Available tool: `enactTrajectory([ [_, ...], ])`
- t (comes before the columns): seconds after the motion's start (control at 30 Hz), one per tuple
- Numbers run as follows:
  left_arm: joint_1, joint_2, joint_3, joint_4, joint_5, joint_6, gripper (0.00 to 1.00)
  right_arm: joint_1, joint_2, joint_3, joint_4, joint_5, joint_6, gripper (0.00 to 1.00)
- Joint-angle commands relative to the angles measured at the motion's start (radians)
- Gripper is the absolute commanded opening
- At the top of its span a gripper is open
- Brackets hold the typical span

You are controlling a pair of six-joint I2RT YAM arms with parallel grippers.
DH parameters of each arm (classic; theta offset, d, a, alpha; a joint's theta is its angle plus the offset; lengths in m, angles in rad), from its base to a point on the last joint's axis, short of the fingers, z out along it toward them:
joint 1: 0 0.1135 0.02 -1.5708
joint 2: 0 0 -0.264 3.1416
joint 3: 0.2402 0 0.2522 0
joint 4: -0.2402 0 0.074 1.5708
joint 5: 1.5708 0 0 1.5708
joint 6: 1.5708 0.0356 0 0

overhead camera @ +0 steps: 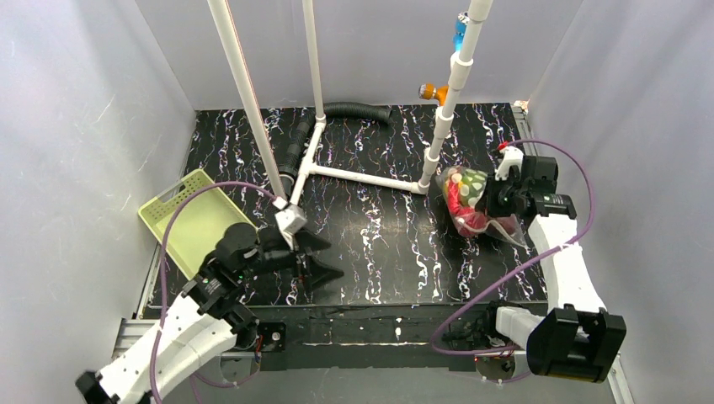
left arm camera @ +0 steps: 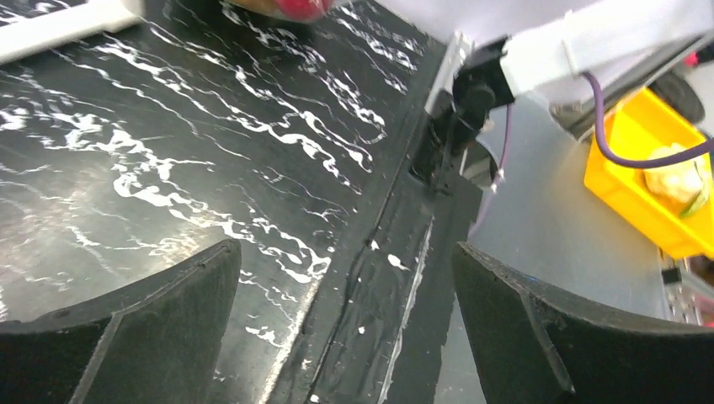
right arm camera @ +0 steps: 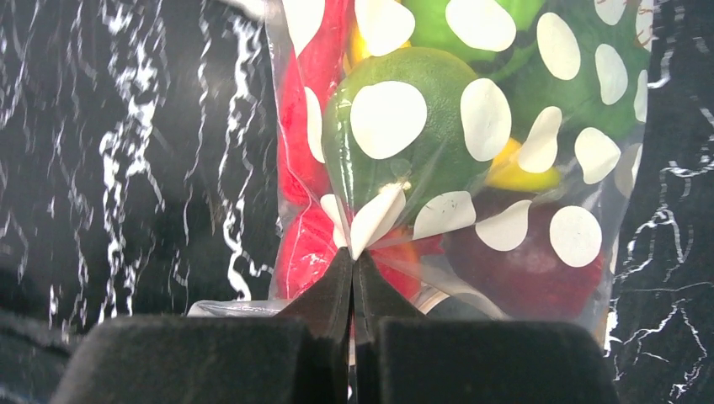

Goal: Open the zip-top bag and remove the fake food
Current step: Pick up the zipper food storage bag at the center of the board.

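A plastic fold away from the bag's zipper is pinched in my right gripper, so it should bring the bag toward my left gripper, then pinch the bag's zipper [right arm camera: 463,296].
The zip-top bag [overhead camera: 473,202] is clear plastic with pale round dots and lies at the right of the black table, beside a white pipe post. It holds the fake food: a green round piece [right arm camera: 396,135], a red chili [right arm camera: 307,168], a yellow piece [right arm camera: 518,172] and a dark red round one [right arm camera: 522,269]. My right gripper [overhead camera: 495,200] is shut, its jaws pinching a fold of the bag's plastic [right arm camera: 370,219]. My left gripper [overhead camera: 320,259] is open and empty, just left of the middle near the table's front edge [left arm camera: 396,278].
A pale green perforated basket [overhead camera: 192,220] leans at the table's left edge. A white pipe frame [overhead camera: 354,172] and a black corrugated hose [overhead camera: 358,110] stand at the back. A yellow bin [left arm camera: 652,168] sits off the table.
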State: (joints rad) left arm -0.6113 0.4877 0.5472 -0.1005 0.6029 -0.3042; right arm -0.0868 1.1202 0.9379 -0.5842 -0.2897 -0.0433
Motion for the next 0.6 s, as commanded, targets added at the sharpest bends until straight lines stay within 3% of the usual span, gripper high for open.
enactTrajectory([
  [0.0,-0.260,0.122,0.048,0.019,-0.220,0.104,0.94,0.016,-0.071,-0.021,-0.157,-0.129,-0.154,0.01],
  [0.1,-0.499,0.253,0.093,0.011,-0.449,0.247,0.95,0.022,-0.109,-0.024,-0.253,-0.193,-0.263,0.01],
  [0.2,-0.664,0.393,0.116,0.052,-0.627,0.419,0.98,0.052,-0.141,-0.026,-0.351,-0.270,-0.369,0.01],
  [0.43,-0.851,0.582,0.052,0.400,-0.867,0.732,0.98,0.259,-0.206,-0.011,-0.439,-0.378,-0.460,0.01],
  [0.57,-0.880,0.666,0.027,0.616,-0.950,0.829,0.98,0.374,-0.166,0.014,-0.446,-0.404,-0.461,0.01],
])
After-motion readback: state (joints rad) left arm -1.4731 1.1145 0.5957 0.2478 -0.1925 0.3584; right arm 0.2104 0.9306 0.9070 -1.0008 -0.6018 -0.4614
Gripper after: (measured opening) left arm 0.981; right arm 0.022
